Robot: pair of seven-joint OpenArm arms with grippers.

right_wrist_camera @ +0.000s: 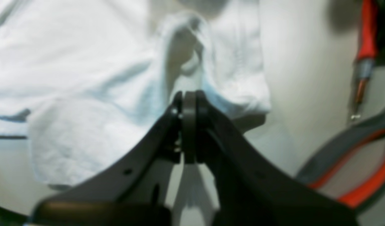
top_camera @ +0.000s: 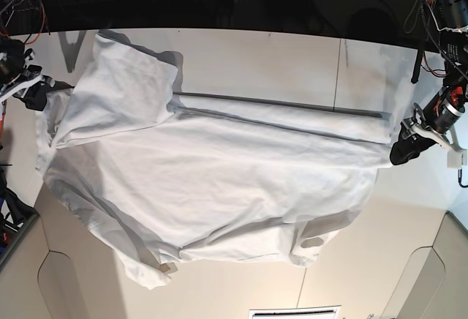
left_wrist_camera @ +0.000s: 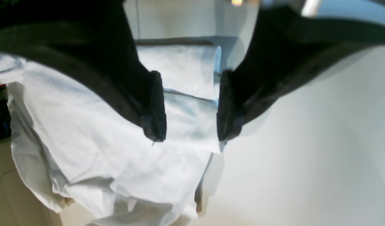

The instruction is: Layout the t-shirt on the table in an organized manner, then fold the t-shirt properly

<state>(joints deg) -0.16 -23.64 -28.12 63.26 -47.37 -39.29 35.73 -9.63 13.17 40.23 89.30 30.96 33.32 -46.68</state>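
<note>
The folded part sticks out past the t-shirt's back edge. My right gripper will back away, take its outer edge (top_camera: 92, 59) and bring it in over the middle of the t-shirt.
The white t-shirt (top_camera: 212, 180) lies spread and wrinkled across the table (top_camera: 292, 55), with one part folded over at the back left and its near edge lying short of the table's front. My right gripper (top_camera: 33, 94) is at the shirt's left edge. In the right wrist view it (right_wrist_camera: 189, 102) is shut, with bunched white cloth (right_wrist_camera: 186, 40) just beyond its tips. My left gripper (top_camera: 401, 152) is at the shirt's right edge. In the left wrist view it (left_wrist_camera: 190, 135) is open, jaws wide apart just above the shirt (left_wrist_camera: 101, 135).
A thin dark seam line (top_camera: 292, 104) crosses the table behind the shirt. Rounded cut-outs (top_camera: 62, 290) mark the front edge. Red and grey hand tools lie to the right of my right gripper in the right wrist view. Bare tabletop (left_wrist_camera: 305, 141) lies right of the shirt.
</note>
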